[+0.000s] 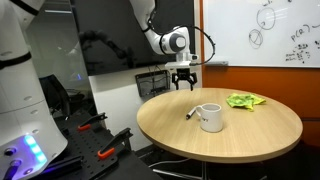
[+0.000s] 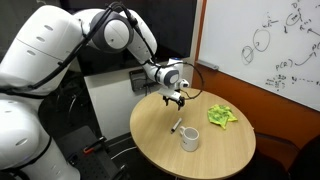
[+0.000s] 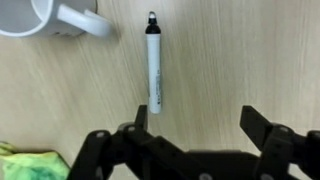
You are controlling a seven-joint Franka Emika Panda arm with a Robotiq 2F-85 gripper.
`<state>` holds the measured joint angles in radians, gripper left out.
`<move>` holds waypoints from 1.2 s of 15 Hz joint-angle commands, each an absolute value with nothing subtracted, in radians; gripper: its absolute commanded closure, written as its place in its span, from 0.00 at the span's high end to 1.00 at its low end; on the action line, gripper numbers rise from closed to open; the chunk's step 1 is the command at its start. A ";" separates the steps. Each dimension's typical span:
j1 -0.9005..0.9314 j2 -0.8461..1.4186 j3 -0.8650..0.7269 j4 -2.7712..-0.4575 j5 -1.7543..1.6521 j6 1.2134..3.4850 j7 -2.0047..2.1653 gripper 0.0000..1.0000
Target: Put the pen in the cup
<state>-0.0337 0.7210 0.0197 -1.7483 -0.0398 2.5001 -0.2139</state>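
Next, I close my gripper on the white end of the pen's body (image 1: 194, 110) (image 3: 155, 99), the end away from the black cap.
A white pen with a black cap (image 3: 153, 62) lies on the round wooden table (image 1: 250, 125). It also shows in both exterior views (image 1: 190, 113) (image 2: 176, 125). A white cup with a handle (image 1: 210, 117) (image 2: 189, 138) stands upright beside it; in the wrist view the cup (image 3: 40, 16) is at the top left, its handle pointing toward the pen. My gripper (image 3: 197, 125) (image 1: 184, 82) (image 2: 173, 97) is open and empty, hovering above the table. One finger is near the pen's lower end.
A green crumpled cloth (image 1: 244, 100) (image 2: 221, 115) lies on the table's far side; a bit shows in the wrist view (image 3: 25, 162). A whiteboard (image 1: 260, 30) hangs behind. Red-handled tools (image 1: 92, 121) lie on a bench beside the table.
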 commanded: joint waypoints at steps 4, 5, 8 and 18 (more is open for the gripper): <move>-0.062 0.836 0.039 -1.626 -0.030 2.425 -0.228 1.00; -0.074 0.857 0.047 -1.618 -0.020 2.424 -0.235 1.00; -0.103 0.919 0.067 -1.584 -0.008 2.424 -0.256 1.00; -0.115 1.088 0.070 -1.331 -0.030 2.322 -0.301 0.61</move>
<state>-0.1070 1.0425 0.0585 -1.4195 -0.0307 2.4017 -0.2692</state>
